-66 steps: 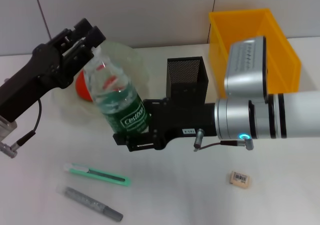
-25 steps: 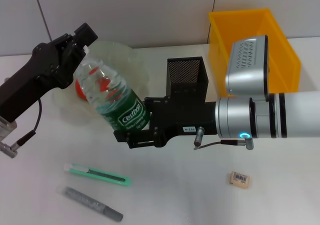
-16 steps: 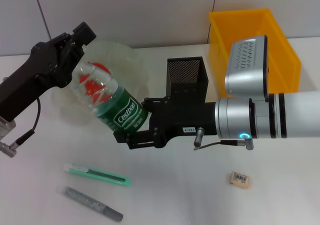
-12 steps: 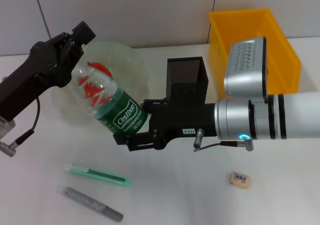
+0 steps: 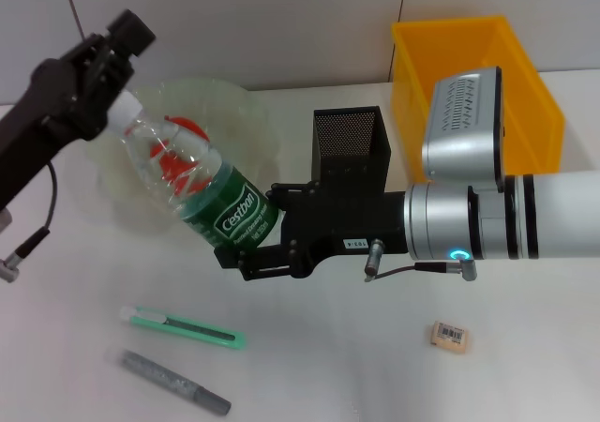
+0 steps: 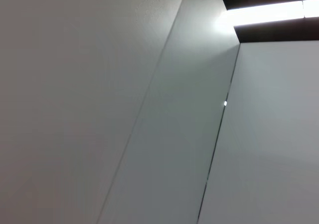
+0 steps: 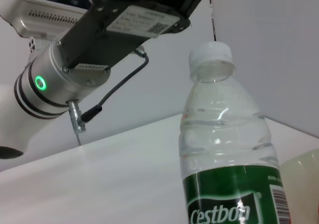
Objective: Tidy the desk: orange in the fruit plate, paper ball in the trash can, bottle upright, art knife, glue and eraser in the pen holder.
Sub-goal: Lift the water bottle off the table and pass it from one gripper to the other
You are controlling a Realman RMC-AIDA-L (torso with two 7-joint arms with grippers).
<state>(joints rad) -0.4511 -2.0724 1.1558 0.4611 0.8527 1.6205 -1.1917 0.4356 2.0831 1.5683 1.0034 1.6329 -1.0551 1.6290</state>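
The left gripper hangs above the white cap, so it should back away while the right gripper lifts the bottle, then grip the neck (image 5: 141, 142) below the cap.
The bottle (image 5: 220, 206) leans left above the desk, with my right gripper (image 5: 246, 246) shut on its green-labelled lower half. Its white cap (image 7: 211, 55) stands free. My left gripper (image 5: 117, 52) hangs just above and left of the cap, apart from it. The orange (image 5: 173, 164) lies in the fruit plate (image 5: 248, 117), seen partly through the bottle. The art knife (image 5: 183, 329) and the glue (image 5: 174, 383) lie at the front left, and the eraser (image 5: 449, 336) at the front right. The pen holder (image 5: 349, 143) stands mid-desk. The paper ball is out of view.
The trash can (image 5: 473, 75) stands at the back right, behind my right arm's silver forearm (image 5: 487, 220). That forearm crosses the desk in front of the pen holder. The left wrist view holds only wall panels and a bright ceiling light.
My left gripper has let go of the bottle's cap and risen up and to the left. The bottle, still in my right gripper, has tipped from leaning left to leaning further left.
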